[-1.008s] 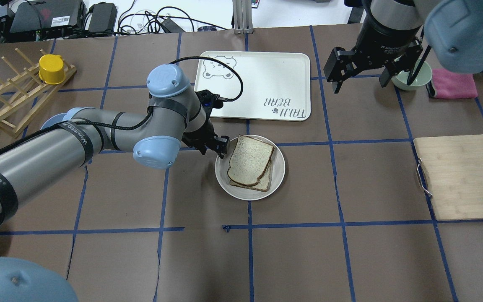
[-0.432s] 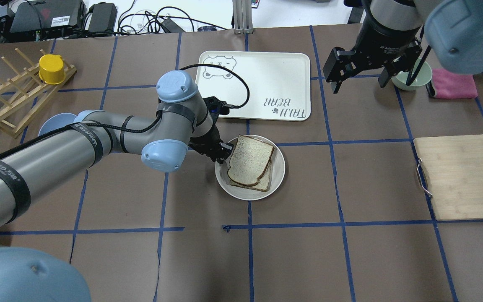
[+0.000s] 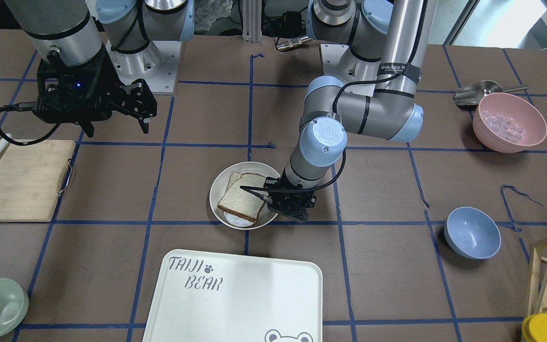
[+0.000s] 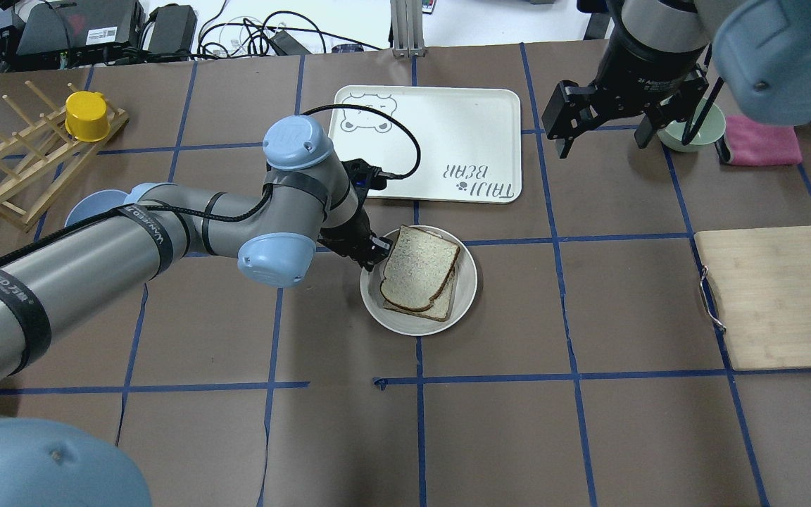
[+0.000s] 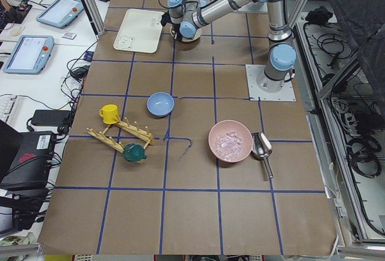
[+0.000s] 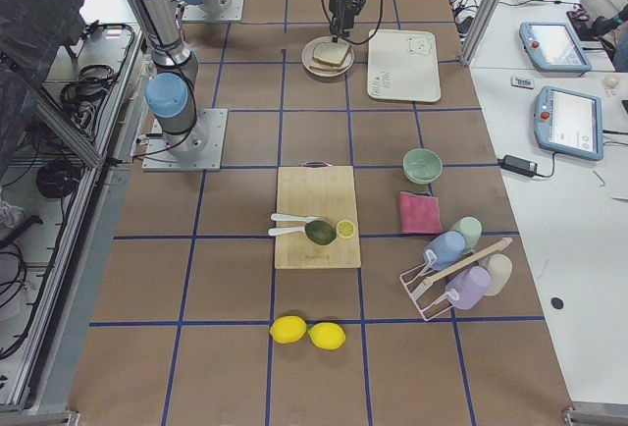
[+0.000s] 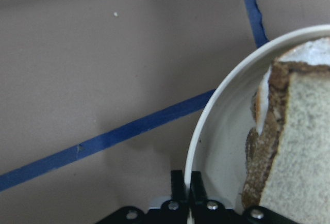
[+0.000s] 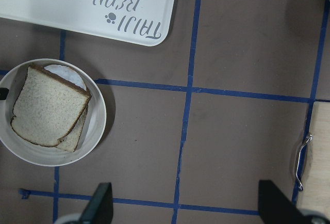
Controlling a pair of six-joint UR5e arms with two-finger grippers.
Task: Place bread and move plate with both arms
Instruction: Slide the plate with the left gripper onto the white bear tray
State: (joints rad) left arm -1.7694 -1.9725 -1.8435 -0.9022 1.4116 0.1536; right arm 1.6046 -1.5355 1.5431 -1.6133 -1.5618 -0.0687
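Next, my left gripper releases the plate in the middle of the white tray (image 3: pixel 236 308), next to the bear drawing.
The bread (image 4: pixel 419 266) lies on top of a second, lighter slice on the plate (image 4: pixel 467 296) in the middle of the table. A bit of white egg shows between the slices in the right wrist view (image 8: pixel 66 74). My left gripper (image 4: pixel 376 256) is at the plate's left rim, its jaws shut on the rim (image 7: pixel 192 157), next to the bread's crust (image 7: pixel 263 131). In the front-facing view the left gripper (image 3: pixel 271 199) is at the right edge of the plate (image 3: pixel 214 194). My right gripper (image 4: pixel 602 137) is open and empty, high over the far right of the table.
The white TAIJI BEAR tray (image 4: pixel 448 134) lies just beyond the plate. A wooden cutting board (image 4: pixel 771 303) is at the right, a green bowl (image 4: pixel 694 134) and a pink cloth (image 4: pixel 764 141) behind it. A blue bowl (image 3: pixel 473 232) and a wooden rack (image 4: pixel 18 162) are at the left.
My left gripper has moved a little to the right and down onto the plate's left rim and has shut on it. The right arm has not moved.
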